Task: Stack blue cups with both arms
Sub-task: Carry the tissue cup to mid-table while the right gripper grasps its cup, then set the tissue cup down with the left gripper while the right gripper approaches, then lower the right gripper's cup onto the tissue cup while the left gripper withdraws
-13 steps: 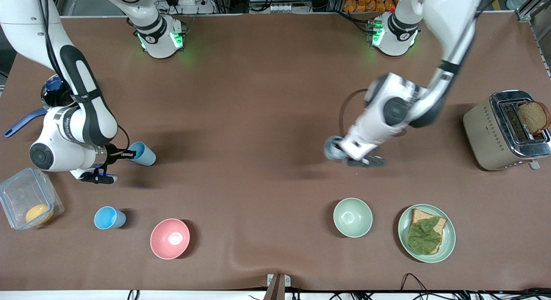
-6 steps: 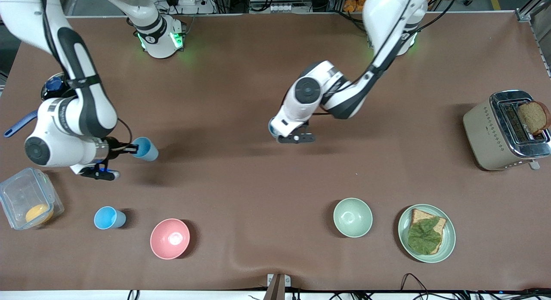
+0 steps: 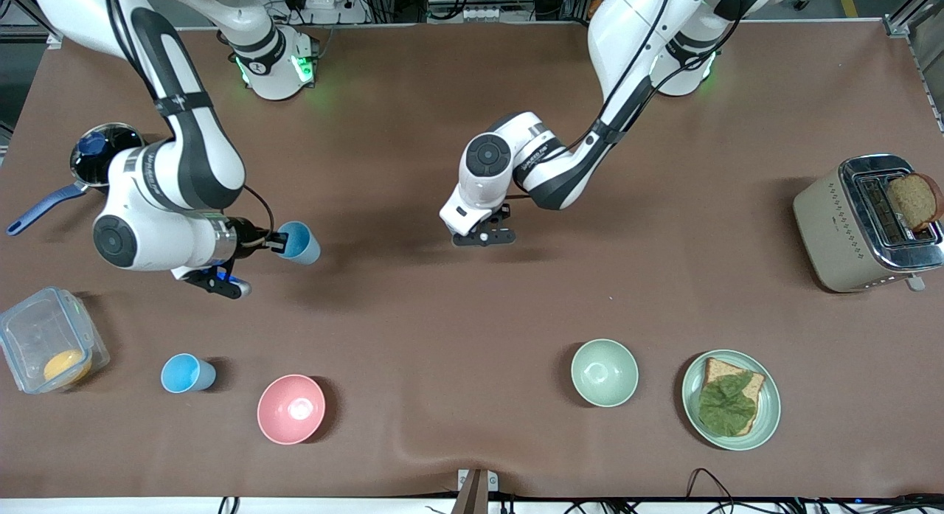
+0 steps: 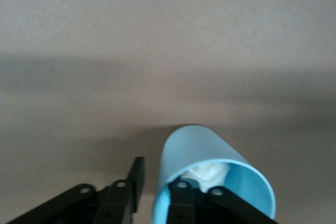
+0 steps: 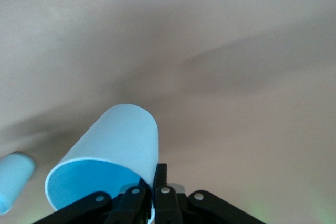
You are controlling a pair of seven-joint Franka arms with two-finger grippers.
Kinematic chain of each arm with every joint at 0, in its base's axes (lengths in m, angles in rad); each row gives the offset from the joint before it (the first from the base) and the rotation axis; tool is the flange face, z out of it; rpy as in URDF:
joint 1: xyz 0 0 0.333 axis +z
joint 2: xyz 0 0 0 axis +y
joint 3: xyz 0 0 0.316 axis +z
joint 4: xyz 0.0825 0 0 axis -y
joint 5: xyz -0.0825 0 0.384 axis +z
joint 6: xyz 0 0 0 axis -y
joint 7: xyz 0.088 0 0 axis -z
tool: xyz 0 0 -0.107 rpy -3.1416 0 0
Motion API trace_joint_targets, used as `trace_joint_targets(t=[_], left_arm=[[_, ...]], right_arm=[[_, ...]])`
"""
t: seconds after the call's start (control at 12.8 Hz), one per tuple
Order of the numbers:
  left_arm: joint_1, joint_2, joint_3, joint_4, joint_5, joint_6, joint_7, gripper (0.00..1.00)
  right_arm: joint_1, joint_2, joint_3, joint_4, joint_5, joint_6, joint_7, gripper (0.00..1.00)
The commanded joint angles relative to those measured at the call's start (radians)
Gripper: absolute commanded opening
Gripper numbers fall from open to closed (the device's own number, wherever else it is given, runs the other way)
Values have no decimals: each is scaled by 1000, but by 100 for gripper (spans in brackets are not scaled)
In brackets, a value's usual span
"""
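Note:
My right gripper is holding the light-blue cup upright above the table. Next, I release it inside the blue cup at my left gripper (image 3: 470, 223) (image 5: 11, 186).
My right gripper (image 3: 274, 242) is shut on the rim of a light-blue cup (image 3: 300, 242) and holds it upright above the table toward the right arm's end. In the right wrist view one finger (image 5: 160, 174) is outside the cup (image 5: 113, 148) and the other is inside. My left gripper (image 3: 481, 234) hangs over the table's middle, and its wrist hides its cup in the front view. In the left wrist view it is shut on a blue cup (image 4: 202, 153) with white inside, one finger (image 4: 137, 174) outside. A third blue cup (image 3: 187, 372) stands upright on the table.
A pink bowl (image 3: 290, 409) sits beside the standing cup. A green bowl (image 3: 604, 372), a plate (image 3: 767, 418) with bread and a toaster (image 3: 841, 226) are toward the left arm's end. A clear container (image 3: 29, 330) and a saucepan (image 3: 99, 154) are near the right arm.
The left arm has swung its cup from the left arm's end to over the table's middle. The right arm has carried its cup toward the middle too.

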Motion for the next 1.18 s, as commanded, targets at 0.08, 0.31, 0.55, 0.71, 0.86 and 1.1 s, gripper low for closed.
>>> trace_joint_targets(t=[0.08, 0.31, 0.55, 0.71, 0.86, 1.1], left_arm=[[56, -133, -2, 26, 16, -126, -52, 100], [122, -293, -12, 28, 10, -288, -47, 100], [212, -423, -5, 28, -21, -376, -33, 100], [339, -480, -3, 28, -19, -404, 29, 100], [450, -499, -3, 26, -7, -425, 123, 100], [561, -529, 0, 26, 10, -431, 366, 100]], right_arm=[[103, -97, -8, -27, 75, -23, 230, 0], [282, -112, -10, -25, 142, 8, 520, 0], [438, -88, -10, -25, 201, 201, 731, 0], [504, -48, -10, -16, 202, 304, 812, 0], [545, -13, -11, -13, 202, 367, 858, 0], [579, 33, -11, 7, 201, 418, 900, 0]])
